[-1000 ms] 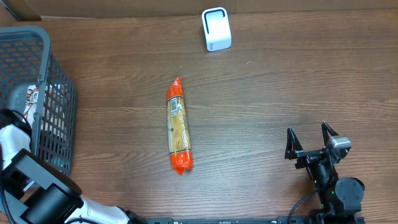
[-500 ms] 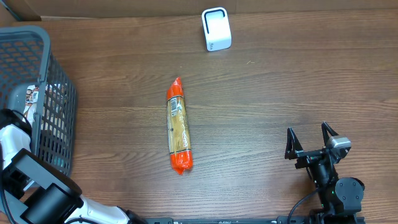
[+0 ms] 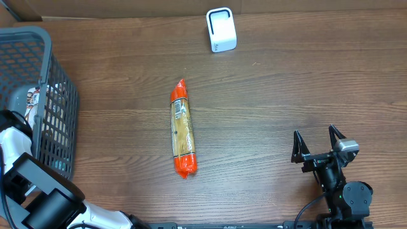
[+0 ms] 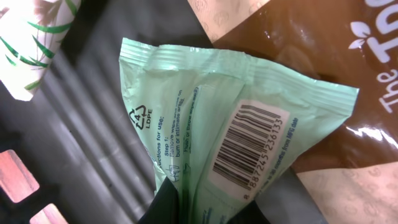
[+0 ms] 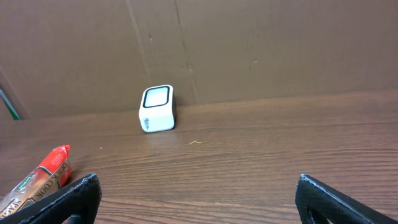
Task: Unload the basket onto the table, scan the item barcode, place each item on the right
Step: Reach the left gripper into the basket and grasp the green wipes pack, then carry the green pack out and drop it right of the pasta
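Next, my left gripper lets go of the green packet beside the orange pasta packet, towards my right gripper (image 3: 220, 122).
In the left wrist view a pale green packet (image 4: 205, 112) with a white barcode label (image 4: 247, 149) fills the middle of the frame. My left gripper (image 4: 207, 206) is shut on its lower end, one black finger on each side. The packet lies inside the grey basket (image 3: 44, 95), where the left arm (image 3: 13, 143) reaches down at the table's left edge. The white scanner (image 3: 221, 30) stands at the back of the table, also visible as the scanner (image 5: 157, 109) in the right wrist view. My right gripper (image 3: 317, 141) rests open at the front right, holding nothing.
An orange pasta packet (image 3: 182, 129) lies lengthwise mid-table. Inside the basket, a brown packet (image 4: 323, 37) lies under the green one and a leaf-printed pack (image 4: 31, 43) sits to the left. A cardboard wall (image 5: 249, 50) backs the table.
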`<state>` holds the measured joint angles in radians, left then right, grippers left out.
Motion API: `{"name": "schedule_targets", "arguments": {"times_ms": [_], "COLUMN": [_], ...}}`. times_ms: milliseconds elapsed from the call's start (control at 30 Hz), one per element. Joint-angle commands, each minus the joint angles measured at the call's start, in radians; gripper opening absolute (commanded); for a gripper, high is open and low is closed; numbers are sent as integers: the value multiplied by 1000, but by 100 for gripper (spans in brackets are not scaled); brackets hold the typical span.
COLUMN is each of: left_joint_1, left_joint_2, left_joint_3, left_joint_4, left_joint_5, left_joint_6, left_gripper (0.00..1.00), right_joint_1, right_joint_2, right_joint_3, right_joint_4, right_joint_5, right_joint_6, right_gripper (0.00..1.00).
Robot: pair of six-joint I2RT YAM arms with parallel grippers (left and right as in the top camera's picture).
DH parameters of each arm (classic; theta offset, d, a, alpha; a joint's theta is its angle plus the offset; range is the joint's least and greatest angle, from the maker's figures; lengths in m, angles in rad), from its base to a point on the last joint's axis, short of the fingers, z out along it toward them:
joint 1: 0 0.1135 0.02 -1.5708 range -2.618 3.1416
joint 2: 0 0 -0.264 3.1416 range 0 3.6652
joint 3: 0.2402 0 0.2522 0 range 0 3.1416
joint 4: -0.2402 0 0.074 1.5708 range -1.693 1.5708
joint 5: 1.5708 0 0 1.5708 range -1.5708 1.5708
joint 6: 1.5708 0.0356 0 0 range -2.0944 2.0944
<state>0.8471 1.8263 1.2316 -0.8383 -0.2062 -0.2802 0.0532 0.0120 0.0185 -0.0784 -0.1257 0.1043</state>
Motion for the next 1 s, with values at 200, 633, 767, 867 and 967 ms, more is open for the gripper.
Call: {"name": "schedule_targets", "arguments": {"times_ms": [200,633,767,867,967], "left_joint_1": [9,0,-31,-82,-166], "left_joint_2": [24,23,8,-24,-71], "left_joint_3": [292,1012,1162,1222,1236], "left_joint_4": [-251,-587,-624,-640,-665], "left_joint_5": [15,254,500,656,743], "left_joint_6": [10,40,121,178,233], "left_gripper": [4,4,4,4,4], "right_joint_1": [4,4,4,4,4], "right_joint_2": [-5,-5,-5,-5,-5], "right_joint_3": [-10,-10,-10,-10,-10], "right_joint_4": [5,5,5,5,5], "right_joint_5": [4,4,4,4,4], "right_joint_6": [-1,-1,-1,-1,-1], "right_gripper": [100,100,100,100,100]}}
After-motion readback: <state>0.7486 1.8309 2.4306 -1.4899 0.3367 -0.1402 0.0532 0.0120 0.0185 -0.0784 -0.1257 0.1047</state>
